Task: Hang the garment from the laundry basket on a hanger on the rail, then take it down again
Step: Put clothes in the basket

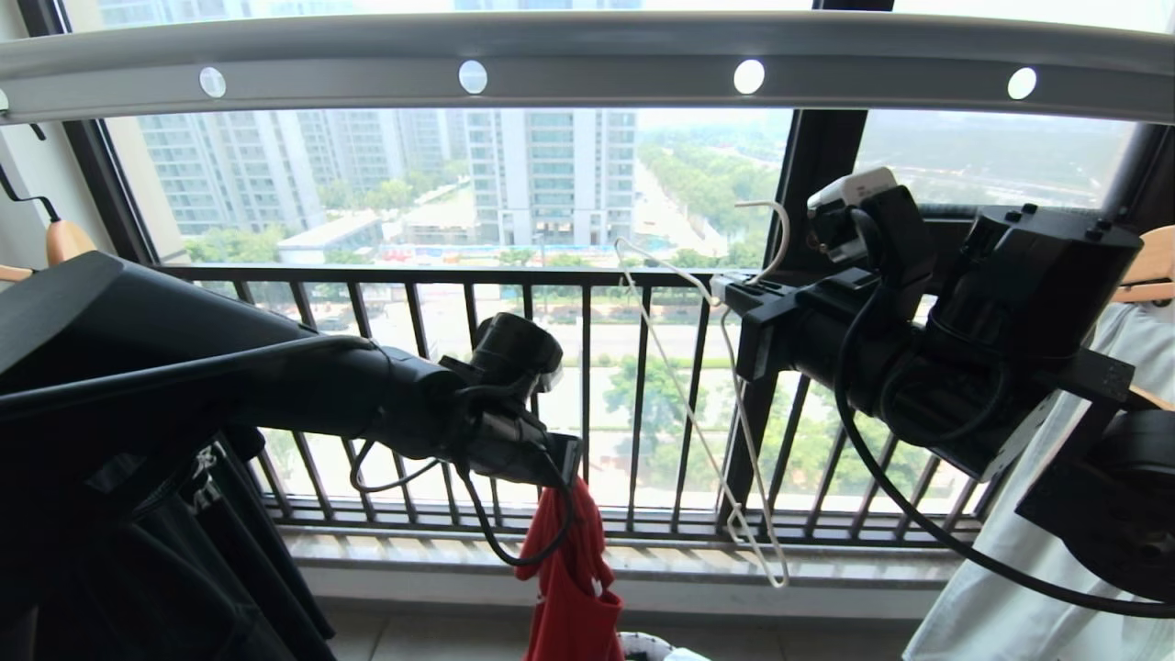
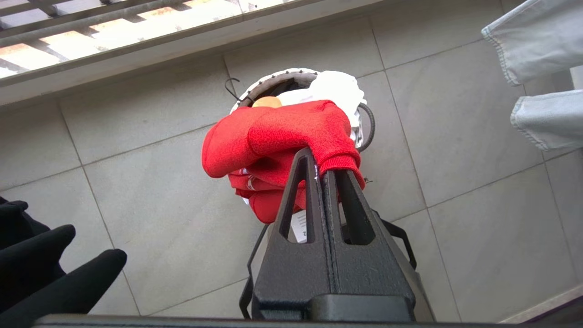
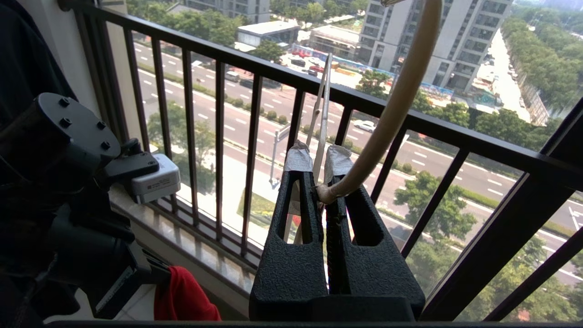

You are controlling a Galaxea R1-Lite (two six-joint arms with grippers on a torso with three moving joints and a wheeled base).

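Observation:
My left gripper is going to let go of the red garment, now hanging straight above the basket, in the laundry basket (image 1: 587,657) (image 2: 271,147), so that it ends up beside the white cloth.
The red garment (image 1: 574,588) hangs bunched from my left gripper (image 1: 562,479), low in front of the window. In the left wrist view the left gripper (image 2: 321,166) is shut on a ribbed edge of the garment (image 2: 282,132), straight above the laundry basket (image 2: 291,72) on the floor tiles. The basket (image 1: 643,647) just shows at the bottom of the head view. My right gripper (image 1: 730,286) is shut on the pale wire hanger (image 1: 698,413) at its neck. The hanger dangles tilted below the grey holed rail (image 1: 587,64). In the right wrist view the hook (image 3: 401,100) curves up from the right gripper (image 3: 317,157).
A black barred window railing (image 1: 587,275) runs behind both arms. A black garment (image 1: 138,551) on a wooden hanger (image 1: 64,243) hangs at the left. A pale garment (image 1: 991,569) hangs at the right, and its sleeves (image 2: 537,41) show in the left wrist view.

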